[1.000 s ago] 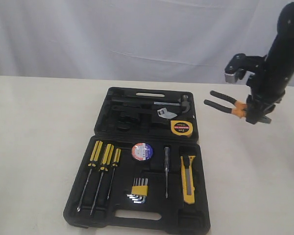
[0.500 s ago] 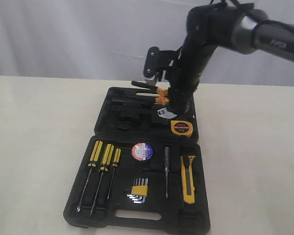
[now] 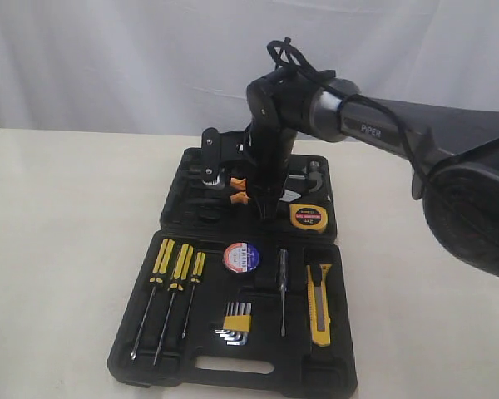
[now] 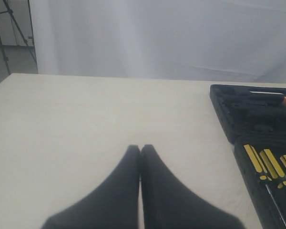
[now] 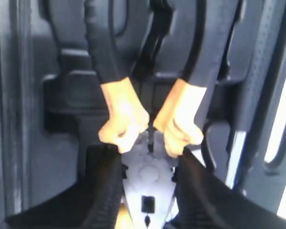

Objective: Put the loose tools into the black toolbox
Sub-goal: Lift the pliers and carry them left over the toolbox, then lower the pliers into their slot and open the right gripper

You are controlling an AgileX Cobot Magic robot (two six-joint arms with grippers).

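I will set the pliers, now low over the box's far half, with my right gripper in the hollow of the toolbox's far half [image 3: 229,216] near the hinge, beside the yellow tape measure.
The black toolbox [image 3: 343,332] lies open on the table. My right gripper [image 3: 263,204] is shut on the metal head of the pliers [image 3: 238,183], low over the box's far half, their black-orange handles pointing left. In the right wrist view the pliers [image 5: 124,119] stick out from the gripper [image 5: 150,160] over the box's moulded recesses [image 5: 62,95]. The yellow tape measure [image 3: 308,217] sits in the far half. The tape roll [image 3: 241,258] and utility knife [image 3: 319,303] lie in the near half. My left gripper [image 4: 140,149] hovers shut and empty over bare table, left of the toolbox [image 4: 248,114].
Three yellow-black screwdrivers [image 3: 176,270], a hex key set [image 3: 235,324] and a thin tester screwdriver [image 3: 283,287] lie in the near half. A hammer [image 3: 316,172] rests along the far half. Bare table spreads on both sides; a white curtain hangs behind.
The right arm has swung left with the pliers, from above the table right of the box to low over its far half. The left gripper's earlier position is not shown.
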